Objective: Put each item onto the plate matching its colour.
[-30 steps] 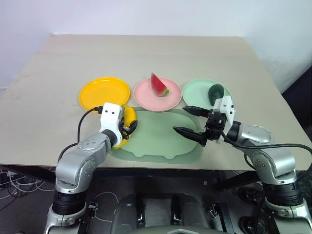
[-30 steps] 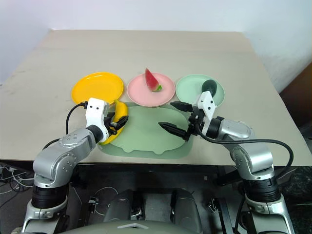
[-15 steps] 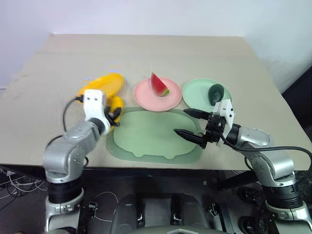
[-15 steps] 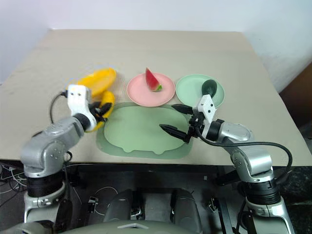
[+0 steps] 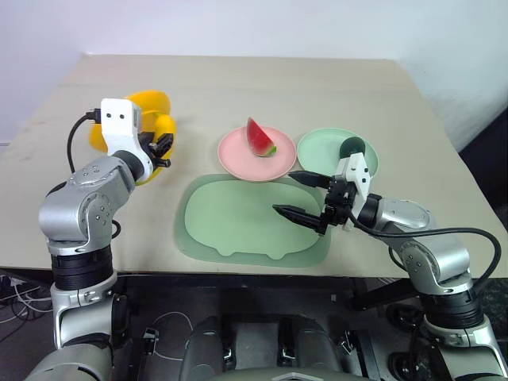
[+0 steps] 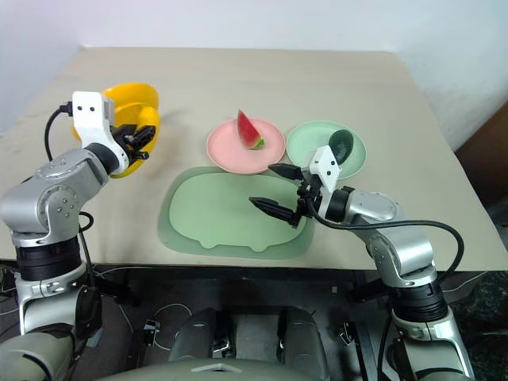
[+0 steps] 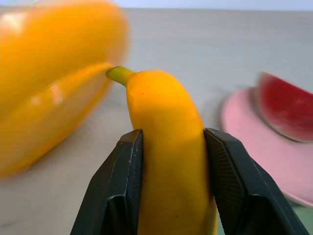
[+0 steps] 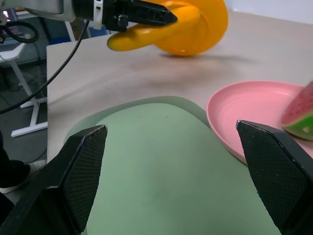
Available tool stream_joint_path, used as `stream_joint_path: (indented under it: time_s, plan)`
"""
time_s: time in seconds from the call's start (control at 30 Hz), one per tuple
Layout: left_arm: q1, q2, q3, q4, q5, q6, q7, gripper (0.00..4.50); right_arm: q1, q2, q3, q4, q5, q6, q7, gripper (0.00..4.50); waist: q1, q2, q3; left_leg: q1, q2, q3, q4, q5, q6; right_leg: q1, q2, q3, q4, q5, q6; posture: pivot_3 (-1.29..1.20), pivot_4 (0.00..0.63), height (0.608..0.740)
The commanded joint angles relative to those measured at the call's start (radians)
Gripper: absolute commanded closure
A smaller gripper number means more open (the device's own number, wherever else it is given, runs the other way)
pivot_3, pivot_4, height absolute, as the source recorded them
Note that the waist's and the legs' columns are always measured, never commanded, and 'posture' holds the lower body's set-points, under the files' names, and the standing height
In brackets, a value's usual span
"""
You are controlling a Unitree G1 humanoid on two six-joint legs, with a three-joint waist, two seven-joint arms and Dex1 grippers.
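Observation:
The robot's left gripper should release the yellow banana across the middle of the yellow plate (image 5: 165, 136).
My left gripper (image 5: 163, 145) is shut on the yellow banana (image 7: 164, 112) and holds it above the table at the far left. Just beyond the banana's tip, the yellow plate (image 5: 151, 101) is tipped up off the table, partly hidden behind my left wrist. The red watermelon wedge (image 5: 258, 139) stands on the pink plate (image 5: 240, 161). On the mint green plate (image 5: 317, 147) lies the dark avocado (image 5: 352, 146). My right gripper (image 5: 284, 192) hangs open over the pale-green mat (image 5: 230, 222) with nothing between its fingers.
The mat lies near the table's front edge (image 5: 238, 270), in front of the pink and green plates. Bare tabletop (image 5: 262, 87) stretches behind the plates.
My left gripper has risen and swung left and away with the banana. The yellow plate has shifted left and tipped up from lying flat. The right gripper has shifted slightly left.

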Motion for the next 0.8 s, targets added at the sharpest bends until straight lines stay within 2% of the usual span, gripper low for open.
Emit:
stream_joint_path:
  time_s: [0.03, 0.27, 0.5, 0.67, 0.8]
  plan:
    - [-0.002, -0.003, 0.005, -0.078, -0.051, 0.011, -0.041, 2.86, -0.011, -0.014, -0.025, -0.026, 0.017, 0.001, -0.001, 0.0, 0.0, 0.0, 0.0, 0.0, 0.0, 0.0, 0.0, 0.0, 0.0, 0.0, 0.0, 0.0, 0.0, 0.0, 0.0, 0.0, 0.15, 0.695]
    - [0.005, -0.028, 0.019, -0.091, -0.103, -0.003, -0.072, 2.86, -0.001, -0.013, -0.014, -0.021, 0.003, -0.009, 0.001, 0.0, 0.001, 0.0, 0.0, 0.0, 0.0, 0.0, 0.0, 0.0, 0.0, 0.0, 0.0, 0.0, 0.0, 0.0, 0.0, 0.0, 0.15, 0.695]
    - [-0.014, -0.028, 0.037, -0.017, -0.01, -0.123, 0.013, 2.86, 0.0, -0.013, -0.013, -0.021, 0.003, -0.01, 0.002, 0.0, 0.0, 0.0, 0.0, 0.0, 0.0, 0.0, 0.0, 0.0, 0.0, 0.0, 0.0, 0.0, 0.0, 0.0, 0.0, 0.0, 0.15, 0.695]
    - [-0.073, 0.009, 0.056, 0.182, 0.102, -0.262, 0.094, 2.86, -0.006, -0.006, -0.005, -0.014, 0.002, -0.007, 0.0, 0.0, 0.001, 0.0, 0.0, 0.0, 0.0, 0.0, 0.0, 0.0, 0.0, 0.0, 0.0, 0.0, 0.0, 0.0, 0.0, 0.0, 0.15, 0.695]
    - [-0.156, 0.047, 0.054, 0.447, 0.155, -0.377, 0.085, 2.86, -0.012, 0.004, 0.007, -0.003, -0.008, -0.009, -0.009, 0.0, 0.001, 0.0, 0.0, 0.0, 0.0, 0.0, 0.0, 0.0, 0.0, 0.0, 0.0, 0.0, 0.0, 0.0, 0.0, 0.0, 0.15, 0.695]
